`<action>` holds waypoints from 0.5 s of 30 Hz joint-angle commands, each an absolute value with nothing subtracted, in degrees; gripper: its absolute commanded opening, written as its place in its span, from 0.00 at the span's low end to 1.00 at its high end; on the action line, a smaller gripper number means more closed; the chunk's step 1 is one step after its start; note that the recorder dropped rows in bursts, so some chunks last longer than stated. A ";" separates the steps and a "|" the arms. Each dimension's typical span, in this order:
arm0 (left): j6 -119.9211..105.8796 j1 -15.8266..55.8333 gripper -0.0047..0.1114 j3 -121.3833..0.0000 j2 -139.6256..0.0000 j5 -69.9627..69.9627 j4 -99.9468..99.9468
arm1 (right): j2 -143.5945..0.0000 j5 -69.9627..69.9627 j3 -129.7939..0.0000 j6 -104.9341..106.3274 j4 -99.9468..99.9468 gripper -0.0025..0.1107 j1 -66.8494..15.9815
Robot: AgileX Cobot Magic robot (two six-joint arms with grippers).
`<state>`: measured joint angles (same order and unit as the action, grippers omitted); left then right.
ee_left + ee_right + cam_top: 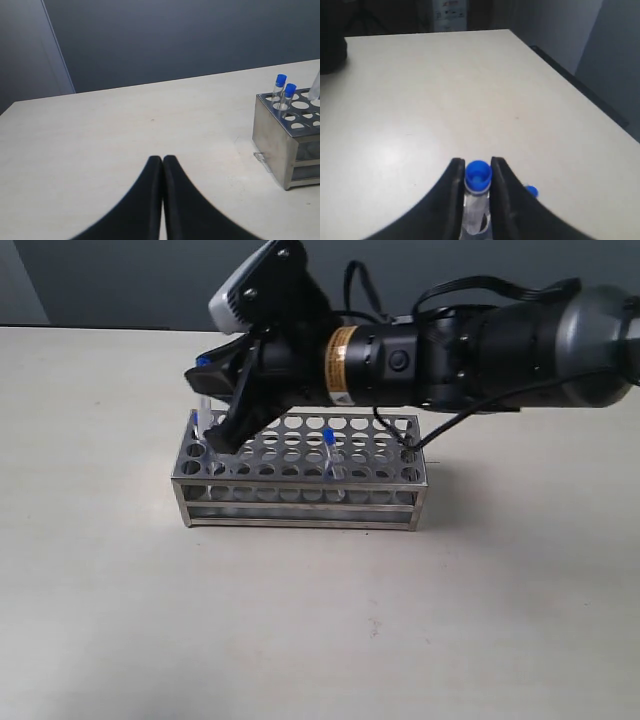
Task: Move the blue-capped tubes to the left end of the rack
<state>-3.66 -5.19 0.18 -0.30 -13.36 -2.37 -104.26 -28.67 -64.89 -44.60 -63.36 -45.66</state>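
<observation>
The robot's right gripper needs to release the blue-capped tube in the silvery rack's end column (pixel 197 444), next to the two blue caps that are already there.
The silvery rack (pixel 300 502) stands mid-table. My right gripper (pixel 208 375) reaches across over the rack's left end, shut on a blue-capped tube (pixel 204 400) that hangs roughly upright with its lower end at the top plate. In the right wrist view that tube (pixel 478 176) sits between the fingers (pixel 451 195), and another blue cap (pixel 532 190) shows beside them. One more blue-capped tube (pixel 328 454) stands in the rack's middle. In the left wrist view two blue-capped tubes (pixel 281 86) stand at the rack's (pixel 280 140) near end. My left gripper (pixel 162 159) is shut and empty, off the rack's left end.
The right arm's thick black body (pixel 450 345) and its cables hang over the back of the rack. The pale tabletop (pixel 320 630) stretches round the rack on all sides. A dark wall rises behind the table's far edge.
</observation>
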 commanded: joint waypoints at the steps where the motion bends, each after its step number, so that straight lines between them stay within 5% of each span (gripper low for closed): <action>1: -3.63 -5.02 0.05 0.00 0.00 -13.29 -2.48 | -108.32 -28.79 -69.39 -46.77 -65.97 0.01 -48.02; 15: -3.63 -5.02 0.05 0.00 0.00 -13.29 -2.48 | -110.54 -23.70 -70.75 -46.77 -67.63 0.01 -48.02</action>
<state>-3.66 -5.19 0.18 -0.30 -13.36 -2.37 -110.61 -24.24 -70.40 -46.68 -66.99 -47.96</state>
